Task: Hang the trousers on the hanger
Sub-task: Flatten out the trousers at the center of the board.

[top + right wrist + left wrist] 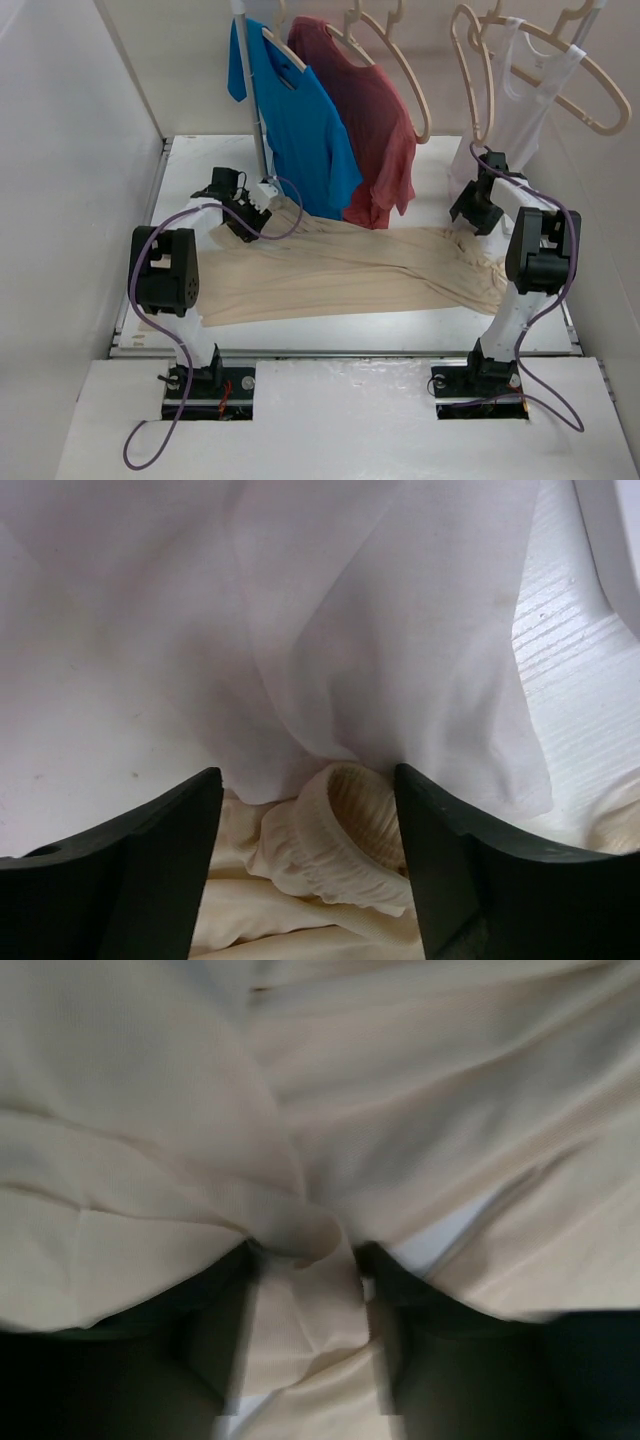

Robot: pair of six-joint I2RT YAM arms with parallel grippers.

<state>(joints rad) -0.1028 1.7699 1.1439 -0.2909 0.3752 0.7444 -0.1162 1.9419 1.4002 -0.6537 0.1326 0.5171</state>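
Observation:
The trouser leg nearer the bar lies bunched at my left gripper, so next I take the leg's loose fold (325,1295) with that gripper and stretch the leg taut with both grippers.
The beige trousers (340,270) lie flat across the table from left to right. My left gripper (268,205) is down on their left end. In the left wrist view its jaws (308,1290) stand partly apart, open, with a loose fold of trouser fabric (150,1110) filling the gap. My right gripper (468,230) is at the right end, in front of the white vest. Its jaws (308,770) are open around the trousers' gathered elastic waistband (340,840), which touches the right finger (450,860). An empty pale wooden hanger (418,100) hangs on the rail at the back.
On the rail hang a blue T-shirt (300,120), a dull red T-shirt (375,130) and a white vest (515,100), each on its own hanger. The vest's hem (300,610) hangs just behind the right gripper. White walls close in the left side (70,200).

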